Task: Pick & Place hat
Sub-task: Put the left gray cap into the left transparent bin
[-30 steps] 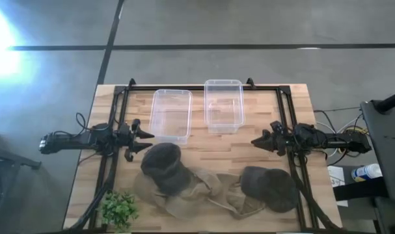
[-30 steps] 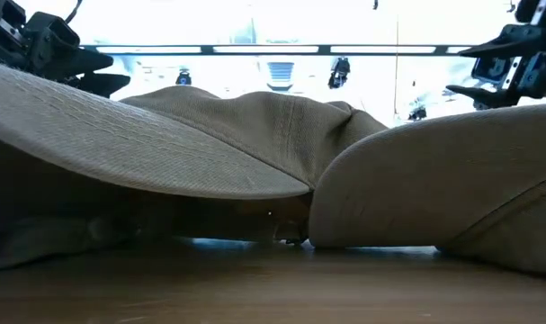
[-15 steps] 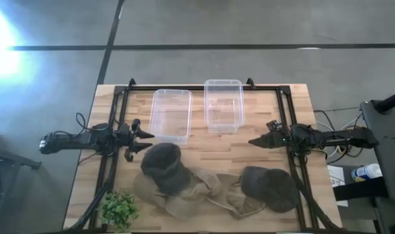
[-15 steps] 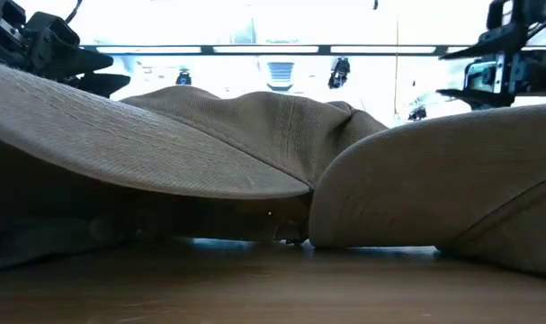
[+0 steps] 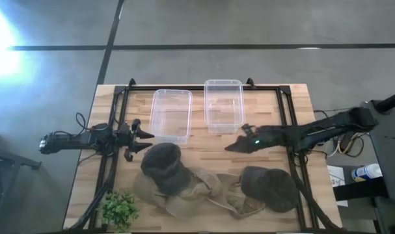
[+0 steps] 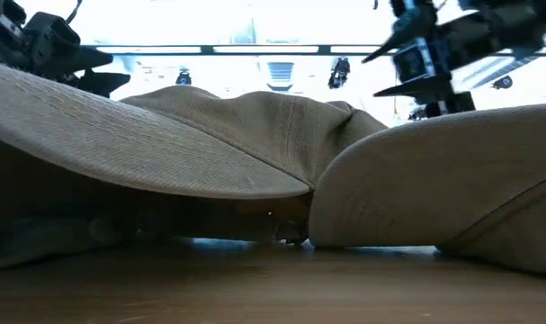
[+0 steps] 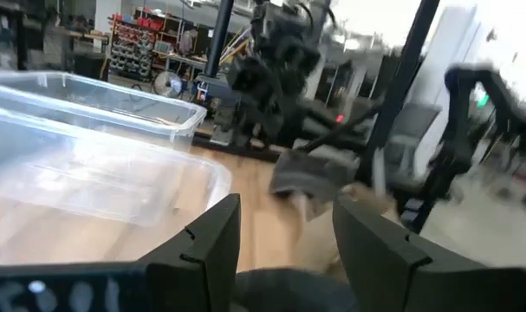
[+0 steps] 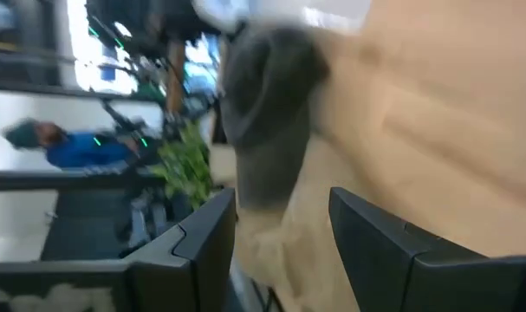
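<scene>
The dark crown's lower edge [image 5: 157,185] on the hat nearest the plant is the next place for my left gripper to go and close.
Two dark hats and two tan hats lie on the wooden table near its front edge. The left tan hat [image 6: 165,135] and the right tan hat [image 6: 443,180] rest on their brims, which meet in the middle. My left gripper [image 5: 148,140] [image 7: 284,217] is open just left of and behind the left dark hat's crown, touching nothing. My right gripper [image 5: 228,147] [image 6: 385,72] [image 8: 280,208] is open and empty above the table's middle, behind the right dark hat. It faces the left dark hat's crown [image 8: 267,113].
Two clear plastic containers [image 5: 171,116] [image 5: 223,105] stand side by side at the back of the table, close behind both grippers. A small green plant [image 5: 118,208] sits at the front left corner. A black frame [image 5: 285,110] edges the table.
My right gripper has reached from the table's right edge toward the left, out over the table's middle, staying open and empty. No hat has moved.
</scene>
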### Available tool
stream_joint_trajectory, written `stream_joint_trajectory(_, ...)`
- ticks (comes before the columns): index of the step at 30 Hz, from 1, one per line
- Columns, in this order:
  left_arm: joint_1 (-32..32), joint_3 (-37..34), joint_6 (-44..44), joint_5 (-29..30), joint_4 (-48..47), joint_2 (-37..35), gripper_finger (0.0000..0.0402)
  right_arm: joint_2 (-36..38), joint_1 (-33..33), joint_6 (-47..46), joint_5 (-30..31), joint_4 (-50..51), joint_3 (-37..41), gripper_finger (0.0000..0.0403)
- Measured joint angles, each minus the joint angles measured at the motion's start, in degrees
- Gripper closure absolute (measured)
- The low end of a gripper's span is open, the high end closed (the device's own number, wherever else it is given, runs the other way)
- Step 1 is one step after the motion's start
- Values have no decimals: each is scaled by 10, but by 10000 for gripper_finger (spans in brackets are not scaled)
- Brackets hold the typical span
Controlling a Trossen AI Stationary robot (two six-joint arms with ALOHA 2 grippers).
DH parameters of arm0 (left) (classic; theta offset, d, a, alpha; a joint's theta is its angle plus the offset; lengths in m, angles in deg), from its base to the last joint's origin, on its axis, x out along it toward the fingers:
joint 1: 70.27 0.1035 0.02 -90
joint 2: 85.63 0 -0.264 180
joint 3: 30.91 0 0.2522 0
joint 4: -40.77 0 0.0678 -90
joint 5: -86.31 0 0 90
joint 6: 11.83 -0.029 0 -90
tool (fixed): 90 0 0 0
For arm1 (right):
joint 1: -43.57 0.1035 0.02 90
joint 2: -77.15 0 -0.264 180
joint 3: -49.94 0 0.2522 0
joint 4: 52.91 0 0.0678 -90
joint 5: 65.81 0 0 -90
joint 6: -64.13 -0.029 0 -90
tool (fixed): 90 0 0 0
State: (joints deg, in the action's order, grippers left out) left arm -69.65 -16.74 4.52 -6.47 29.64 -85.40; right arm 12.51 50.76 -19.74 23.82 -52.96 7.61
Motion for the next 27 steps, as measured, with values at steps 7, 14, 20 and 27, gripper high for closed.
stream_joint_trajectory(7,0,4,391,-2,12,0,223,-168,43,-53,-13,-63,-108,220)
stream_joint_trajectory(14,0,3,522,45,19,1,223,-262,64,-90,-19,-67,-189,220)
stream_joint_trajectory(20,-4,23,601,-17,39,8,225,-318,77,-104,-23,-66,-242,220)
stream_joint_trajectory(27,-31,125,585,-95,-53,58,250,-350,83,-82,-25,-67,-302,220)
